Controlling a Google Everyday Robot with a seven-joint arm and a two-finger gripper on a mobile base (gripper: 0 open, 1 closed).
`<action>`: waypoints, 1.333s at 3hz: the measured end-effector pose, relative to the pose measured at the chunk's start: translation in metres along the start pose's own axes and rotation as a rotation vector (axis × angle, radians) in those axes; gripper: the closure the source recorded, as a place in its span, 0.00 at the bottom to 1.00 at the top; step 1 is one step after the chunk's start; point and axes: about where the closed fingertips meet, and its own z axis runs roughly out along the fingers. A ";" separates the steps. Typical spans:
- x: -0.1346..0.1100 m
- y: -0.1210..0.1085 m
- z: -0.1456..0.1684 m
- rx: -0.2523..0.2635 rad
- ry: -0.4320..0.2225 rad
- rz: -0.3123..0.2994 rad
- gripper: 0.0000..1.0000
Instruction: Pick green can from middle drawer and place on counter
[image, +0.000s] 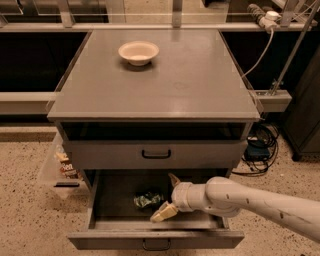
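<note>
The green can in the middle drawer is next, and my gripper will grab it by the can's end (156, 200) that faces my gripper.
The green can (146, 199), small, shiny and dented, lies on the dark floor of the open middle drawer (105, 239), which is pulled out below a closed drawer. My gripper (164, 197) reaches into the drawer from the right, just right of the can. Its cream fingers (163, 212) are open, one behind and one in front, with the can at their mouth and not held. The counter (200, 85) is the grey cabinet top above.
A cream round bowl (138, 52) sits at the back left of the counter. The closed drawer (156, 154) with a black handle hangs over the back of the open drawer. A clear bin with snacks (62, 165) stands left of the cabinet, and cables (257, 145) lie to the right.
</note>
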 end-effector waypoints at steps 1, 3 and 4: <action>-0.004 -0.010 0.038 -0.010 -0.008 -0.085 0.00; -0.003 -0.009 0.046 -0.023 0.000 -0.102 0.00; -0.002 -0.013 0.061 -0.032 0.008 -0.129 0.00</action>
